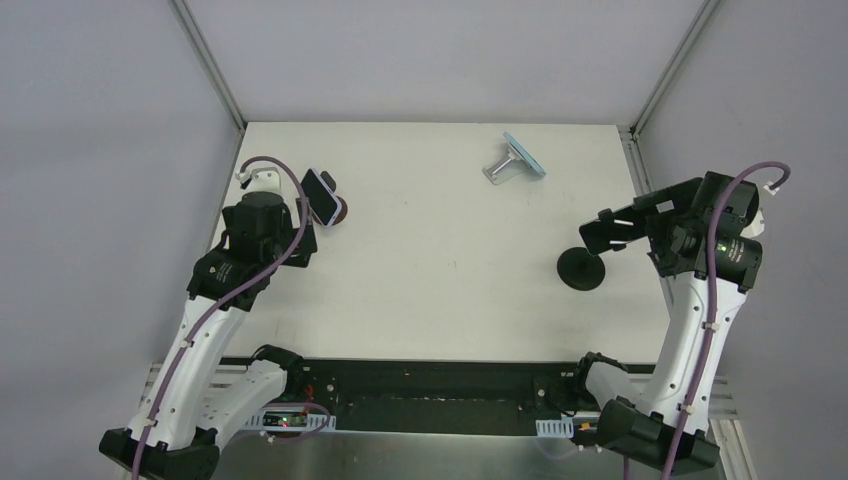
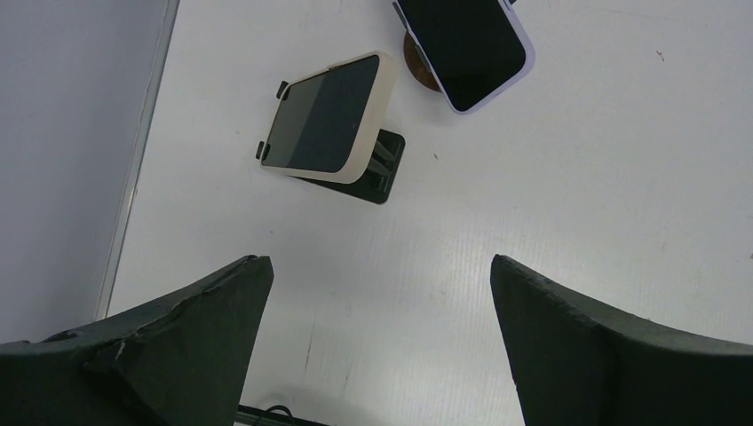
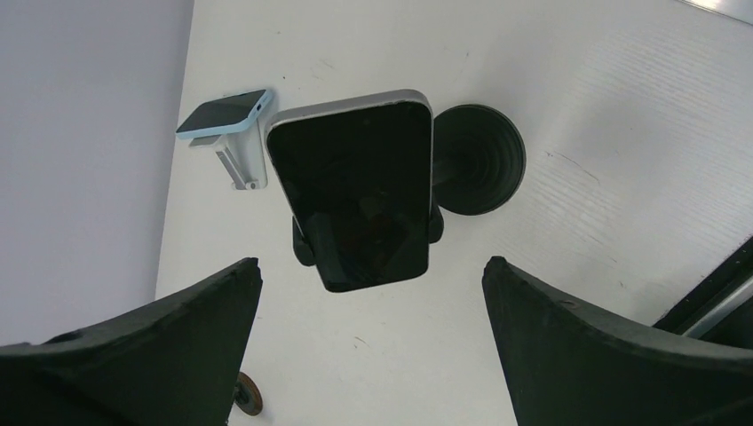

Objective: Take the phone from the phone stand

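Next, my right gripper grips the long sides (image 1: 621,221) (image 3: 430,195) of the grey-cased phone, one finger on each, while the black stand holds the phone.
Four phones sit on stands. A grey-cased phone (image 3: 360,191) is clamped on a black stand with a round base (image 3: 479,160), which also shows in the top view (image 1: 580,268). My right gripper (image 3: 370,266) is open and hovers just short of this phone's lower end, one finger on each side. A cream-cased phone (image 2: 324,115) leans on a small black stand (image 2: 384,169). A lavender-cased phone (image 2: 471,44) sits on a brown round stand (image 1: 338,210). My left gripper (image 2: 381,262) is open and empty, short of the cream phone.
A light-blue phone on a silver stand (image 1: 515,160) stands at the back of the white table, right of centre; it also shows in the right wrist view (image 3: 222,115). Grey walls close in the table on the left, back and right.
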### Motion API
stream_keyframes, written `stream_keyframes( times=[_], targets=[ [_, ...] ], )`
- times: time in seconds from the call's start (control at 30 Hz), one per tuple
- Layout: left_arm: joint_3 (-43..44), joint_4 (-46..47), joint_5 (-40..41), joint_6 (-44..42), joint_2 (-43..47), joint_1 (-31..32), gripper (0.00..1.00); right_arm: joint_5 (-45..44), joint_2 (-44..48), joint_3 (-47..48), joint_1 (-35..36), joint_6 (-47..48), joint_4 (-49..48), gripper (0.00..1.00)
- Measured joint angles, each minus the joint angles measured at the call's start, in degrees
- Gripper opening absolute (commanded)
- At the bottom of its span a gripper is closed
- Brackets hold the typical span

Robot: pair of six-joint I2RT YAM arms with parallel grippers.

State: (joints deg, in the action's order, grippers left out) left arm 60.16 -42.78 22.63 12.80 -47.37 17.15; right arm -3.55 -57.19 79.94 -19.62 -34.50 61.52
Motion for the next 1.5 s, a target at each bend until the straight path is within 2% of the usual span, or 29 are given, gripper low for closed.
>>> stream_keyframes(
  times=[0.53,0.97,1.23,1.43,1.5],
  targets=[
    [-6.21,4.24,-0.26,-0.48,3.28,0.00,1.00,1.33,-5.11,-6.49,-1.20,-0.96,-14.10,0.99],
    [-6.69,5.62,-1.09,-2.14,4.37,0.00,1.00,1.27,-10.84,-10.38,-0.76,0.22,-19.63,0.96],
    [-6.69,5.68,-1.05,-2.43,4.35,0.00,1.00,0.07,-11.08,-11.56,2.47,0.70,-21.38,0.95],
    [-6.69,5.70,-1.03,-2.78,4.22,0.00,1.00,-1.07,-10.99,-12.15,3.63,0.76,-21.90,0.88],
    [-6.69,5.73,-1.03,-2.84,4.13,0.00,1.00,-1.55,-10.95,-12.35,3.93,0.83,-21.88,0.90]
  ],
)
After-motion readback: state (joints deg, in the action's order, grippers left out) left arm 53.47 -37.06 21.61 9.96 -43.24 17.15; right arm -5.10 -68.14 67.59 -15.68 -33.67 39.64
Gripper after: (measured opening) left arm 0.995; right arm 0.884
